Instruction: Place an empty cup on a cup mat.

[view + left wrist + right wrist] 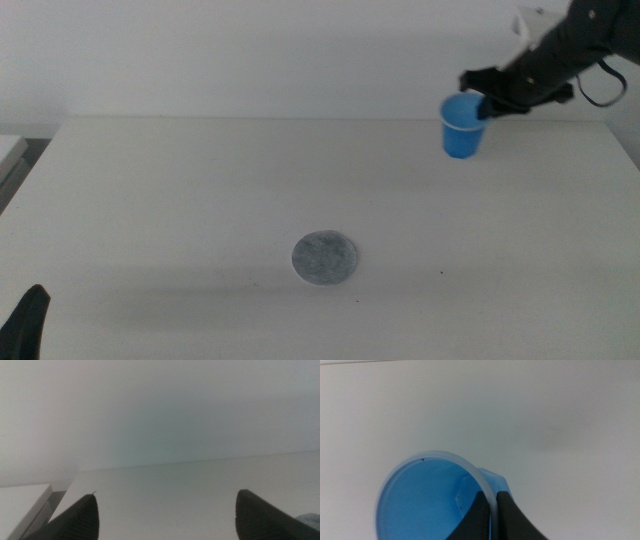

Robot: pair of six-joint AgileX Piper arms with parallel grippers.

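Observation:
My right gripper is to set the blue cup upright near the middle of the grey speckled cup mat (321, 266), and it will let go of the cup there.
The small blue cup (461, 126) hangs upright above the table's far right part, held by its rim. My right gripper (484, 104) comes in from the upper right and is shut on the cup's rim. In the right wrist view the jaws pinch the white rim of the cup (427, 497), one inside and one outside; the cup is empty. The grey speckled cup mat (325, 258) lies flat near the table's middle front, well left of and nearer than the cup. My left gripper (28, 322) waits at the bottom left corner, jaws apart in the left wrist view (165, 515).
The white table (200, 200) ends at a back edge against a pale wall. A grey side surface (10, 155) adjoins the table at the far left. A sliver of the mat (311, 521) shows in the left wrist view.

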